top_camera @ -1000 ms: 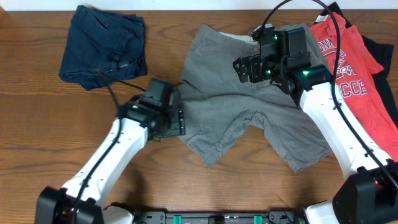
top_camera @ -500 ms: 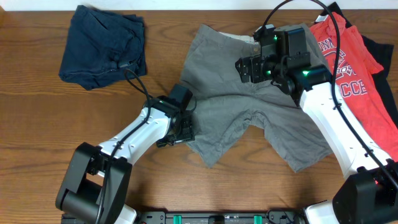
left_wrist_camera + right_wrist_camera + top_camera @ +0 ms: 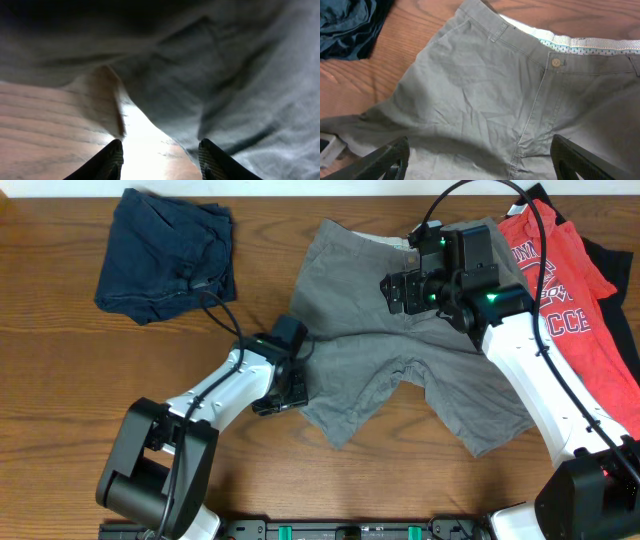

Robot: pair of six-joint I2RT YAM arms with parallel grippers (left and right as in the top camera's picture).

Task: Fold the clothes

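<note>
My left gripper needs to grab the raised fold (image 3: 357, 125) along the side of the grey-khaki shorts and pull the leg flat before folding, because the leg's outer edge bunches inward.
The grey-khaki shorts (image 3: 400, 370) lie spread flat in the middle of the table, pale waistband at the far edge. My left gripper (image 3: 283, 398) sits low at the outer edge of their left leg. In the left wrist view its jaws (image 3: 160, 161) stand apart over bare wood, with the cloth edge (image 3: 225, 75) just ahead and beside the right finger. My right gripper (image 3: 397, 292) hovers open above the fly and button (image 3: 555, 62) of the shorts (image 3: 485, 95), holding nothing.
Crumpled navy shorts (image 3: 165, 255) lie at the back left, also seen in the right wrist view (image 3: 345, 20). A red T-shirt with white lettering (image 3: 560, 290) lies at the back right over a black garment (image 3: 628, 320). Wooden tabletop (image 3: 60, 380) surrounds them.
My left arm has swung right and lowered onto the edge of the shorts' left leg, and its jaws have narrowed. The right arm has stayed put.
</note>
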